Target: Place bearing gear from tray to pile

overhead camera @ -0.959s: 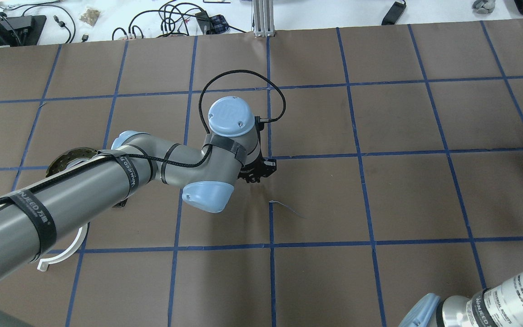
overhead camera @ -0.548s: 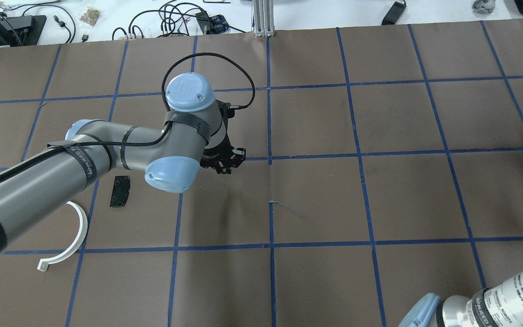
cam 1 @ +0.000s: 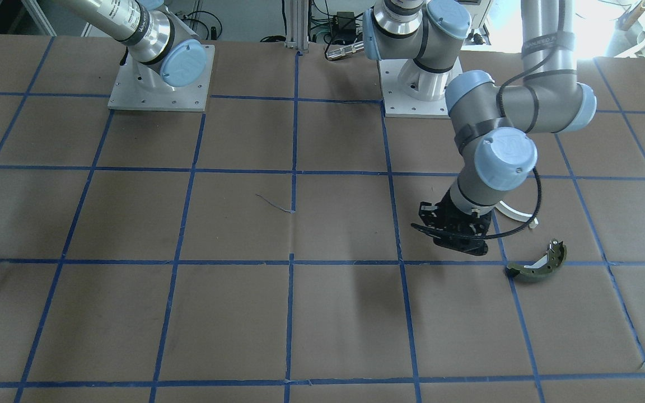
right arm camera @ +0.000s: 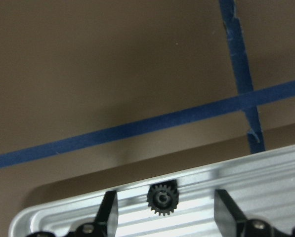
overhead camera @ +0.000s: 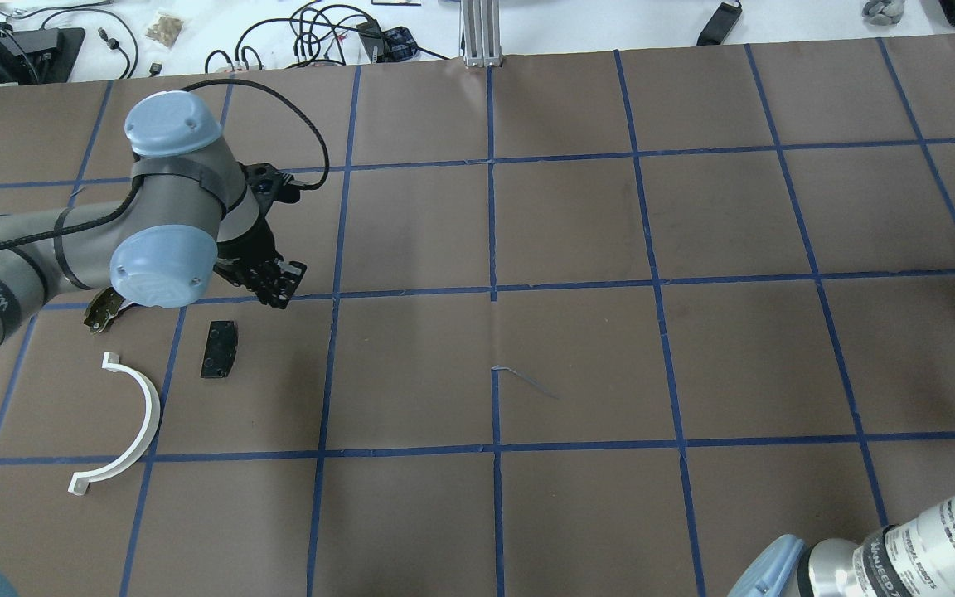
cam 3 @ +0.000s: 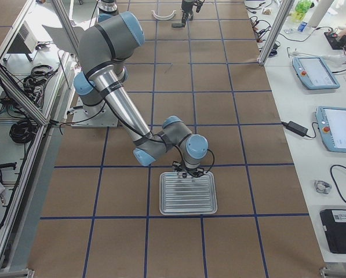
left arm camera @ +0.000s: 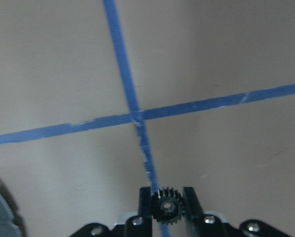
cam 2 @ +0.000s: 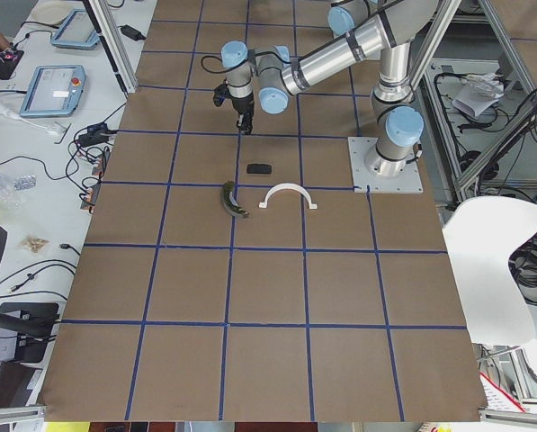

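Observation:
My left gripper needs to let go of the bearing gear between the flat black pad and the olive brake shoe's near tip (cam 1: 492, 252). The gear now hovers off to one side of that spot.
My left gripper (overhead camera: 275, 287) is shut on a small black bearing gear (left arm camera: 168, 210), held between its fingertips above a blue tape crossing. It hovers just beyond the pile: a flat black pad (overhead camera: 219, 349), a white half-ring (overhead camera: 128, 421) and an olive brake shoe (cam 1: 538, 263), which my arm partly hides in the overhead view. My right gripper (right arm camera: 167, 212) is open low over the far edge of the ribbed metal tray (cam 3: 189, 197). A second black gear (right arm camera: 162, 198) lies on the tray between its fingers.
The table is brown paper with a blue tape grid. The left arm's elbow and wrist (overhead camera: 164, 249) hang over the pile's far side. Cables and devices lie beyond the table's far edge (overhead camera: 320, 33). A loose strip of tape (overhead camera: 523, 380) curls near the centre.
My left arm has swung left across the table with the gear, from near the centre to just beyond the pile. The black pad and half-ring are now uncovered.

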Controlling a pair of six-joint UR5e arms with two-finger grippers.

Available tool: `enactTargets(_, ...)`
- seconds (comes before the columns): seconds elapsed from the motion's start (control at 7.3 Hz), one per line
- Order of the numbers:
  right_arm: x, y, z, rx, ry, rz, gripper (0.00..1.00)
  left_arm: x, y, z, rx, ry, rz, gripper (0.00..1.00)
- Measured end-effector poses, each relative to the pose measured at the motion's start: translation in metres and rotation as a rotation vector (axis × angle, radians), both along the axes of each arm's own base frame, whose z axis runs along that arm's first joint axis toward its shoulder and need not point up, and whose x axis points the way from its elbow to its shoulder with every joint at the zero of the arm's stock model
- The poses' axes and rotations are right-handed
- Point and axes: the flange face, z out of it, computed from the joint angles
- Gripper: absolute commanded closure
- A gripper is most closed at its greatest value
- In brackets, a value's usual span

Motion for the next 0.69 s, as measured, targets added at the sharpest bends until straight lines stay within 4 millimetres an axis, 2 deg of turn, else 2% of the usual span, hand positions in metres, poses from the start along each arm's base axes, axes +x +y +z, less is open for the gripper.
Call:
enactTargets(0.14,-0.002,0.002,0.0,0.0,-0.001,-0.002,0.27,0.046,-0.004,-0.006,-0.001,0.001,-0.043,1.0)
enactTargets(0.27,-0.005,0.004,-0.001,0.001,-0.003,-0.005,0.29,0.08,-0.007,-0.016,-0.016,0.003,-0.087,1.0)
enactTargets(0.41,-0.007,0.006,-0.003,0.003,-0.005,-0.009,0.32,0.102,-0.008,-0.028,-0.03,0.002,-0.117,1.0)
enactTargets(0.55,-0.007,0.009,-0.005,0.006,-0.009,-0.012,0.58,0.113,-0.009,-0.037,-0.037,0.003,-0.127,1.0)
enactTargets(0.69,-0.005,0.011,-0.008,0.01,-0.014,-0.014,0.68,0.117,-0.009,-0.042,-0.04,0.014,-0.128,1.0)
